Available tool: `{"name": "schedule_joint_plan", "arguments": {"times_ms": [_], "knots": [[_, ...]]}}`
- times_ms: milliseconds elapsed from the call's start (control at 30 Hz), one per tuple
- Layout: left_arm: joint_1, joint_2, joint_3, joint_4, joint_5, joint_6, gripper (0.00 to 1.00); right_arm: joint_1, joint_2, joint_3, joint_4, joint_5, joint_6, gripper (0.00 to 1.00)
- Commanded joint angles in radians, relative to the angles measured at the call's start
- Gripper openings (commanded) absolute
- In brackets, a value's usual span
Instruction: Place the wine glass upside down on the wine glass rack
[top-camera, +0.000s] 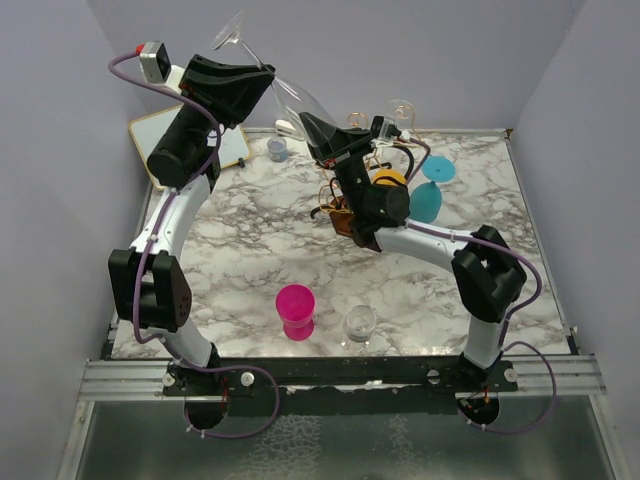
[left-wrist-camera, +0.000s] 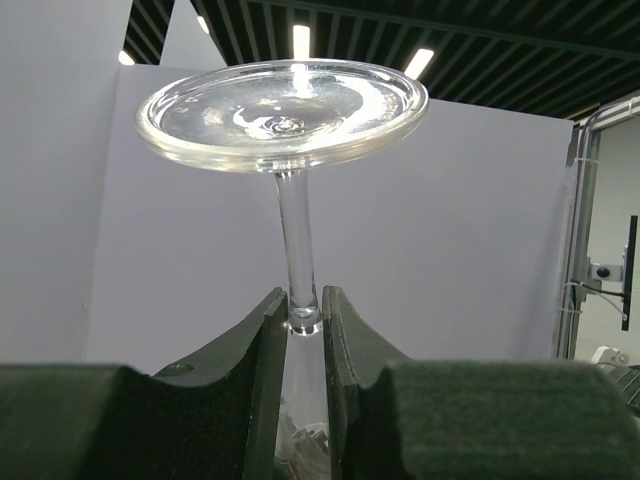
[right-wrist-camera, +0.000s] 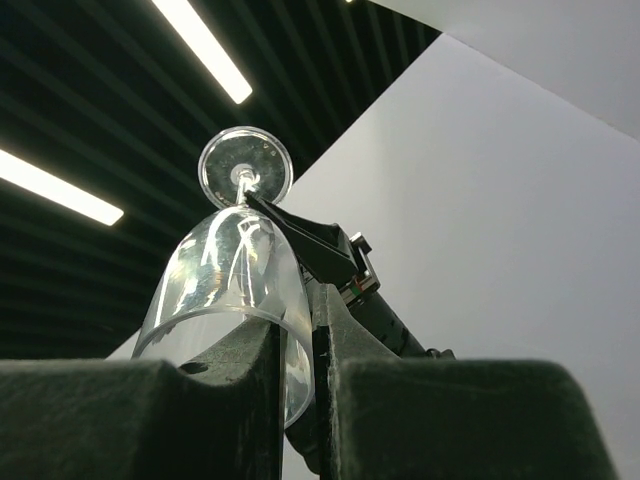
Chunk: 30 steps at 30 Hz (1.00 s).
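Note:
The wine glass's stem is tilted in my left gripper, so I need to open that gripper and take the stem straight (left-wrist-camera: 304, 314) while my right gripper holds the bowl's rim.
A clear wine glass (top-camera: 290, 95) is held high in the air, tilted, foot up and to the left, bowl down and to the right. My left gripper (top-camera: 262, 72) is shut on its stem (left-wrist-camera: 297, 240), close to the bowl. My right gripper (top-camera: 306, 123) is shut on the rim of the bowl (right-wrist-camera: 225, 275), one finger inside and one outside. The gold wire rack (top-camera: 334, 196) on its brown base stands on the table below, mostly hidden behind my right arm.
A teal wine glass (top-camera: 430, 188) hangs upside down at the right side of the rack, and a clear glass (top-camera: 402, 113) stands behind it. A pink cup (top-camera: 295, 310) and a small clear glass (top-camera: 359, 322) stand near the front. A white board (top-camera: 152, 137) and a small grey cup (top-camera: 277, 149) are at the back left.

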Motion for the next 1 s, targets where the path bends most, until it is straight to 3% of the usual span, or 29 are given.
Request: {"name": "schedule_joint_plan", "arguments": {"times_ms": [0, 100, 233, 333, 367, 467, 533, 667, 867, 900, 967], "knots": [[-0.007, -0.005, 0.069, 0.212, -0.028, -0.009, 0.2, 0.019, 0.039, 0.021, 0.322, -0.001, 0.018, 0.01], [-0.007, -0.003, 0.084, 0.196, -0.002, -0.003, 0.19, 0.018, 0.036, 0.021, 0.322, -0.007, 0.002, 0.01], [-0.007, -0.002, 0.08, 0.238, 0.011, 0.018, 0.41, 0.019, 0.027, 0.016, 0.323, -0.015, -0.02, 0.01], [-0.007, -0.004, 0.081, 0.239, 0.014, 0.03, 0.45, 0.019, 0.02, 0.005, 0.322, -0.009, -0.023, 0.01], [-0.006, -0.003, 0.081, 0.236, 0.013, 0.033, 0.41, 0.019, 0.018, 0.002, 0.322, -0.005, -0.025, 0.01], [-0.006, -0.003, 0.088, 0.225, 0.017, 0.042, 0.16, 0.019, 0.014, 0.0, 0.322, 0.002, -0.029, 0.01], [-0.007, -0.004, 0.09, 0.22, 0.02, 0.045, 0.12, 0.019, 0.013, -0.004, 0.322, 0.022, -0.014, 0.01], [-0.007, -0.014, 0.079, 0.216, 0.02, 0.045, 0.34, 0.018, 0.01, -0.009, 0.324, 0.103, 0.051, 0.01], [0.007, -0.024, 0.062, 0.206, 0.017, 0.038, 0.46, 0.011, -0.007, 0.003, 0.324, 0.115, 0.082, 0.01], [0.012, -0.026, 0.059, 0.208, 0.013, 0.034, 0.56, 0.007, -0.015, -0.002, 0.324, 0.117, 0.081, 0.01], [0.02, -0.029, 0.058, 0.208, 0.014, 0.033, 0.62, -0.001, -0.028, -0.014, 0.323, 0.122, 0.082, 0.01]]}}
